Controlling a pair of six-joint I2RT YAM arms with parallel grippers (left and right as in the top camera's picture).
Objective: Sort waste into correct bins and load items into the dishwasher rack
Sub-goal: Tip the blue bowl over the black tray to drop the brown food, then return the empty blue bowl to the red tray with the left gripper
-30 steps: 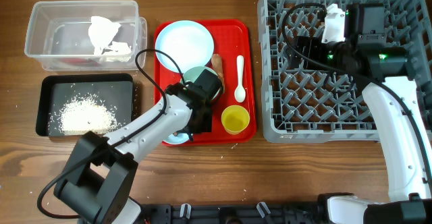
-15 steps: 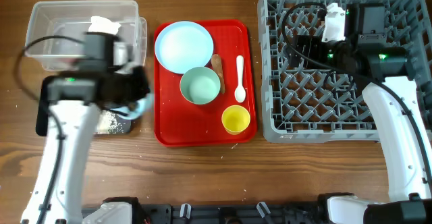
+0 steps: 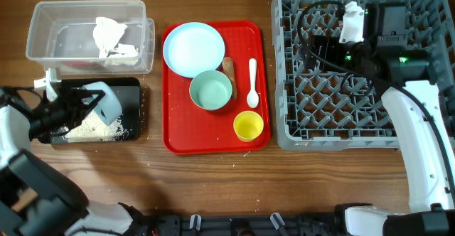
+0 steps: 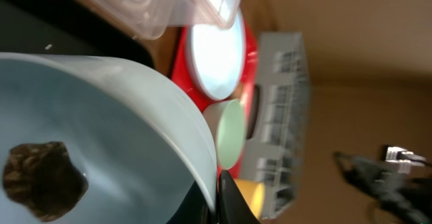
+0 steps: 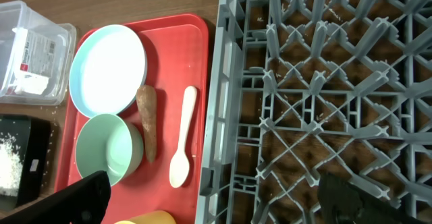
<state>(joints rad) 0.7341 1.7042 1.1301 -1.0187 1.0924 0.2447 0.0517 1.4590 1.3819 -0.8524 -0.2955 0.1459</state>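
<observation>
Next, I release the light blue bowl from my left gripper onto the red serving tray, between the pale green bowl and the tray's near edge (image 3: 197, 132).
My left gripper (image 3: 89, 101) is shut on the rim of the light blue bowl (image 3: 106, 104) and holds it tilted over the black tray (image 3: 131, 87), which holds white rice crumbs (image 3: 89, 126). In the left wrist view the jaws (image 4: 216, 197) pinch the bowl wall (image 4: 101, 116), and a small brown lump (image 4: 44, 180) lies inside. The clear tub (image 3: 43, 30) holds crumpled napkins (image 3: 110, 37). My right gripper (image 3: 314, 51) hangs open and empty over the grey rack (image 3: 355, 101); it also shows in the right wrist view (image 5: 214, 183).
The red serving tray (image 3: 178, 136) carries the pale blue plate (image 3: 193, 49), the pale green bowl (image 3: 211, 90), the brown food stick (image 3: 229, 69), the white spoon (image 3: 252, 82) and the yellow cup (image 3: 248, 125). Loose crumbs lie on the wood near the trays.
My left arm has carried the light blue bowl off the red tray's front edge and leftwards over the black tray. The right arm has not moved.
</observation>
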